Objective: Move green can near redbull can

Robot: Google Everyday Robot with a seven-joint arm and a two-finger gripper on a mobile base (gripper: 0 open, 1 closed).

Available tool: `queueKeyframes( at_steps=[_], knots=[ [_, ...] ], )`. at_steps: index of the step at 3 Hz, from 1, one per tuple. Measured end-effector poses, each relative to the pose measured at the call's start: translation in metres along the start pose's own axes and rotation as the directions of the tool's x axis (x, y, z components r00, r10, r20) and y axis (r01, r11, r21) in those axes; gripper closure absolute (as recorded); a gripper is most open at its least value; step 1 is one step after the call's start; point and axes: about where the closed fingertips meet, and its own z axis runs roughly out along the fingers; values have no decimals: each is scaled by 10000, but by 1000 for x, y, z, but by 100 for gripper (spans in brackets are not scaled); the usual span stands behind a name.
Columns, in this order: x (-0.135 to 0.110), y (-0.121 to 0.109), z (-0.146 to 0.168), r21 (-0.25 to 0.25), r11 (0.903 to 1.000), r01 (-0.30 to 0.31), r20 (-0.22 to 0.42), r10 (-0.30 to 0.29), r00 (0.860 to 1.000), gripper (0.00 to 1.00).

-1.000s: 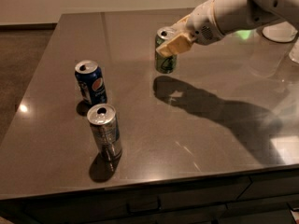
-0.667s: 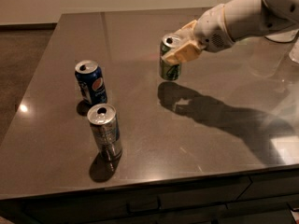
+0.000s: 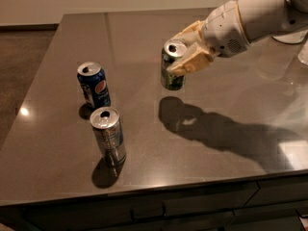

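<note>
My gripper has the green can. I will set it down with my gripper on the table (image 3: 146,154) beside the redbull can, near the front edge.
The green can (image 3: 172,69) with a silver top is held upright in the air above the middle of the dark table (image 3: 226,105); its shadow lies below it. My gripper (image 3: 186,49) reaches in from the upper right and is shut on the green can, one cream finger in front of it and one behind. The redbull can (image 3: 108,135), slim and silver-grey, stands upright near the front left of the table, well to the left of and nearer than the green can.
A blue Pepsi can (image 3: 94,84) stands upright just behind the redbull can. A clear glass-like object (image 3: 303,52) sits at the right edge. The table's front edge runs along the bottom, above drawers.
My gripper has carried the green can toward the front of the table, lifted off the surface, closer to the two other cans.
</note>
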Motion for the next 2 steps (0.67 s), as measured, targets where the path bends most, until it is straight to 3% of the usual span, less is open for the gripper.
queueKeyframes(
  at_steps=[1, 2],
  knots=[
    [0, 0, 0, -1, 10000, 1, 0, -1, 10000, 100],
    [-3, 8, 6, -377, 9992, -126, -109, 122, 9999, 100]
  ],
)
